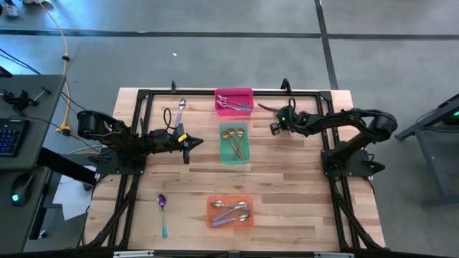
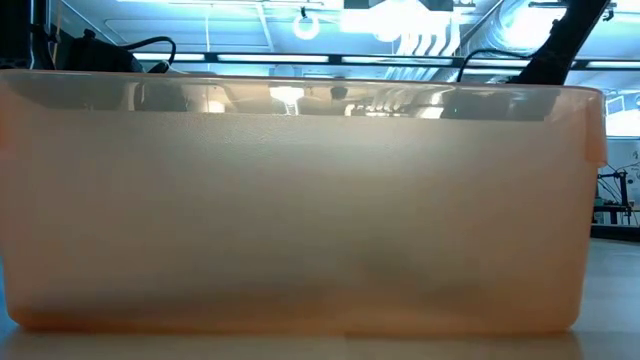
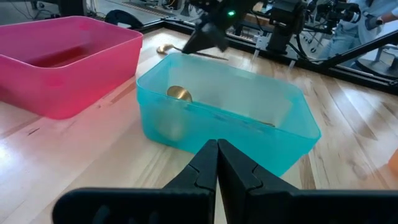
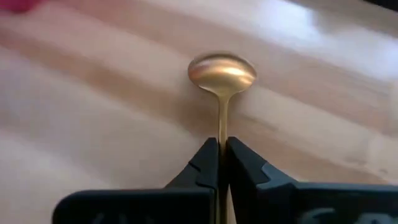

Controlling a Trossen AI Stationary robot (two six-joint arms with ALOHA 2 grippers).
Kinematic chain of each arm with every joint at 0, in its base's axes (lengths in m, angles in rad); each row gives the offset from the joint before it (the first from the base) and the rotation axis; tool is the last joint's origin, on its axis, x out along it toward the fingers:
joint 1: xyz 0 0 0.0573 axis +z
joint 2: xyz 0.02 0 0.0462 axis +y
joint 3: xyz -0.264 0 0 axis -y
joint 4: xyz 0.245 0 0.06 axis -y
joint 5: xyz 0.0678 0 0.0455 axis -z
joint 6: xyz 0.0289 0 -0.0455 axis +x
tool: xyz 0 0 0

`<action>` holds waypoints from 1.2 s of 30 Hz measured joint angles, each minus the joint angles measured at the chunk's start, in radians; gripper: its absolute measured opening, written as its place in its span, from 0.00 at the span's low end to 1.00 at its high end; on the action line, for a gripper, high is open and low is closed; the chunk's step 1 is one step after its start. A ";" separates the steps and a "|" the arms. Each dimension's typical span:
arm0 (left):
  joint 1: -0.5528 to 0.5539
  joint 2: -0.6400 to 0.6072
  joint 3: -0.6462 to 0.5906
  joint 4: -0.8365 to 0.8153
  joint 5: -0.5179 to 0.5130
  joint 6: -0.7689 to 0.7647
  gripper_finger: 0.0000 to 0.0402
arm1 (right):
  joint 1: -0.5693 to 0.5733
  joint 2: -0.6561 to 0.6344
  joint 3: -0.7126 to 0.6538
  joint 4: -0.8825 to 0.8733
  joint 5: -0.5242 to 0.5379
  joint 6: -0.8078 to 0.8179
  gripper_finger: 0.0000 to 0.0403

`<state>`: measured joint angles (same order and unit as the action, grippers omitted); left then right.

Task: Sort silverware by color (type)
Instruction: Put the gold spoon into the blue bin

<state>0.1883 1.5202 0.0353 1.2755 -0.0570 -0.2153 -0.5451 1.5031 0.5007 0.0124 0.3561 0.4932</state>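
My right gripper will let go of the gold spoon inside the teal bin [image 1: 234,143], among the other gold spoons.
My right gripper [image 1: 277,112] [image 4: 219,149] is shut on a gold spoon [image 1: 264,107] [image 3: 186,52], over the table right of the pink bin [image 1: 234,101]. My left gripper [image 1: 188,145] [image 3: 217,152] is shut and empty, hovering just left of the teal bin [image 1: 234,143] [image 3: 224,118], which holds gold spoons. A silver spoon [image 1: 181,107] and a purple spoon with a teal handle [image 1: 162,211] lie flat on the table. The pink bin holds utensils with coloured handles. The orange bin [image 1: 230,213] holds silver spoons with lavender handles. My right gripper pinches the gold spoon's thin handle [image 4: 222,130] between its two fingers. The fingers lie along the handle, and the bowl [image 4: 222,71] points straight away from them. The spoon sits low and roughly level over the wood; whether the bowl touches the table I cannot tell.
The three bins stand in a row down the table's middle. The orange bin's wall [image 2: 300,200] fills the low view. A black frame [image 1: 143,94] runs along the table's edges. Bare wood lies right of the teal and orange bins.
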 joint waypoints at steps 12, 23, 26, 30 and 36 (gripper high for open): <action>0.000 0.000 0.000 0.000 -0.001 0.000 0.00 | 0.286 -0.169 0.032 -0.029 0.011 0.111 0.00; 0.000 0.000 0.000 0.000 -0.005 -0.001 0.00 | 0.560 -0.066 0.281 0.046 0.223 0.158 0.00; 0.000 0.000 0.000 -0.005 -0.005 -0.001 0.00 | 0.590 0.011 0.353 0.097 0.280 0.139 0.00; 0.000 0.000 0.000 -0.007 -0.005 -0.003 0.00 | 0.599 0.140 0.450 0.133 0.290 0.134 0.00; 0.000 0.000 0.000 -0.024 -0.006 -0.010 0.00 | 0.589 0.295 0.570 0.107 0.280 0.135 0.00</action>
<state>0.1880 1.5202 0.0353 1.2514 -0.0629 -0.2256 0.0438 1.7980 1.0706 0.1195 0.6365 0.6282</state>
